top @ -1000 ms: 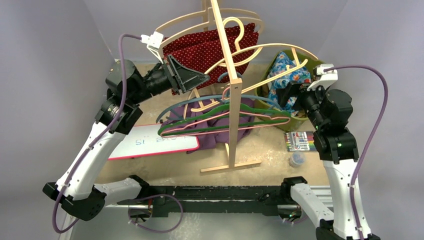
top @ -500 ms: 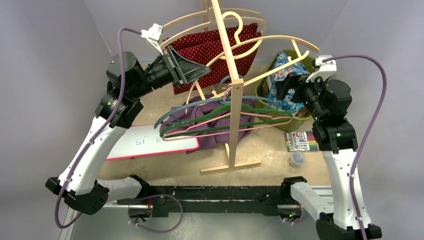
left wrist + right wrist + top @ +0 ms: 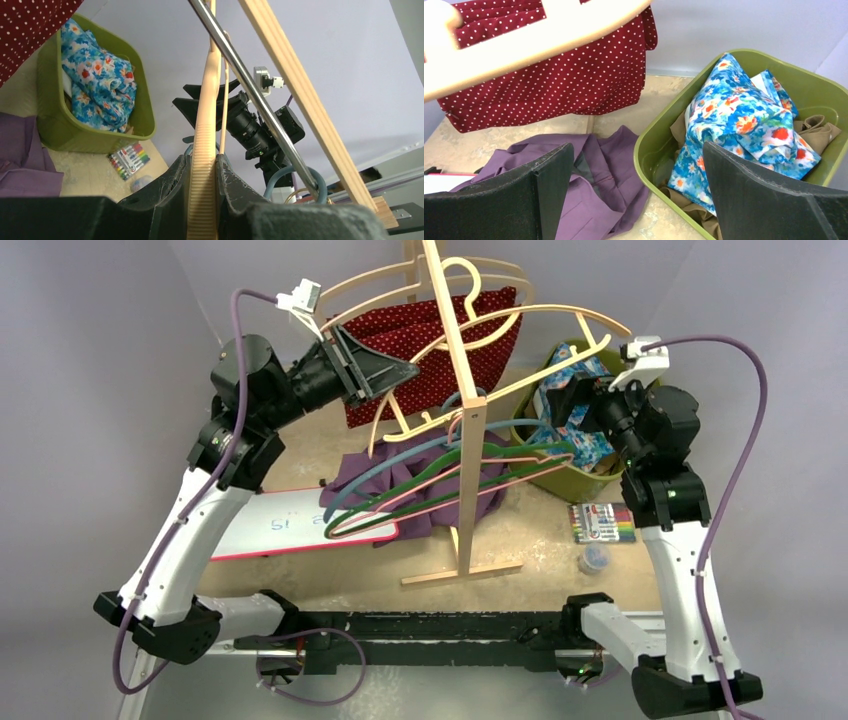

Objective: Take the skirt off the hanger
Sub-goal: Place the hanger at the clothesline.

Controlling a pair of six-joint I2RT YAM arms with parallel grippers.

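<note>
I need to release the wooden hanger from my left gripper on the rack's rod [image 3: 452, 385], between the skirt and the coloured hangers. The hanger is now raised beside the skirt.
The skirt [image 3: 430, 340] is dark red with white dots and hangs high on the rack from a pale wooden hanger [image 3: 400, 285]. The right wrist view shows the skirt [image 3: 564, 85] behind a wooden hanger arm [image 3: 524, 45]. My left gripper [image 3: 405, 368] is raised beside the skirt. The left wrist view has the gripper [image 3: 202, 160] shut on a ribbed wooden hanger bar [image 3: 206, 125]. My right gripper [image 3: 562, 405] hovers over the green bin, and its wrist view shows it [image 3: 638, 150] open and empty.
A wooden rack post [image 3: 460, 390] stands mid-table with a metal rod [image 3: 250, 85] and several wooden and coloured hangers [image 3: 430, 480]. A green bin [image 3: 769, 57] holds floral cloth [image 3: 744, 115]. A purple garment [image 3: 420, 495], a whiteboard [image 3: 290, 530] and markers [image 3: 600, 523] lie on the table.
My left arm has risen slightly with the hanger bar, and the hangers have swung, the coloured ones tipping down to the left. My right gripper has moved up and left over the bin.
</note>
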